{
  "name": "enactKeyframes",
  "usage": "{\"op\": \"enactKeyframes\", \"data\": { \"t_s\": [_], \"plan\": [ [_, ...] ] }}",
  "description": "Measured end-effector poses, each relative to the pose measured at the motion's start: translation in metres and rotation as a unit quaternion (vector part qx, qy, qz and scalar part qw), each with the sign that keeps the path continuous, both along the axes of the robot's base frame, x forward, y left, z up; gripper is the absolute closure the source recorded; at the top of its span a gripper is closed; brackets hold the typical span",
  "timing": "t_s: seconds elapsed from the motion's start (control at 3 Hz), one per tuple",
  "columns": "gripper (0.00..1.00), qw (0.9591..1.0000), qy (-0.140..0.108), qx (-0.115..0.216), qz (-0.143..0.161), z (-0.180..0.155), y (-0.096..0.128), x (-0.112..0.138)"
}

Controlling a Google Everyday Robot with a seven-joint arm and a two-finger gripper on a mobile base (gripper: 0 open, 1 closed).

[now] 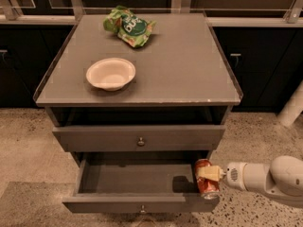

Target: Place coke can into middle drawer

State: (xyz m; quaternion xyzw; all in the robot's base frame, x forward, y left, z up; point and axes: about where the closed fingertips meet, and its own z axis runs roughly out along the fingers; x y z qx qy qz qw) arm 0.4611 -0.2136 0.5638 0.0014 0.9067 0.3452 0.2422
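Note:
Next, my gripper sets the coke can on the middle drawer's bottom beside the drawer's end (pixel 186 185) nearest my arm. The can is now over the drawer's front corner.
The coke can (pixel 205 184) is red-orange with a silver top. It is held upright at the right end of the open middle drawer (pixel 142 181), just over its right front corner. My gripper (pixel 209 173) reaches in from the right on a white arm and is shut on the can's side. The drawer is pulled out, and its dark grey floor is bare. Its knob (pixel 142 208) shows at the bottom edge of the view. The drawer above (pixel 140 138) is closed.
On the cabinet top (pixel 189 65) stand a white bowl (pixel 111 73) at the left and a green chip bag (pixel 129 26) at the back. Dark cabinets line the back wall. A white post (pixel 292 109) stands at the right on the speckled floor.

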Motion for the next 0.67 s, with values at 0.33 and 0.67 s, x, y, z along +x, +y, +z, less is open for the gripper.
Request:
{"op": "enactKeyframes", "data": {
  "t_s": [0.33,0.67],
  "plan": [
    [1.0,0.9987,0.012,-0.004,-0.05,-0.046,0.0,0.007],
    [1.0,0.998,0.006,-0.013,-0.062,-0.069,0.006,0.025]
  ]
}}
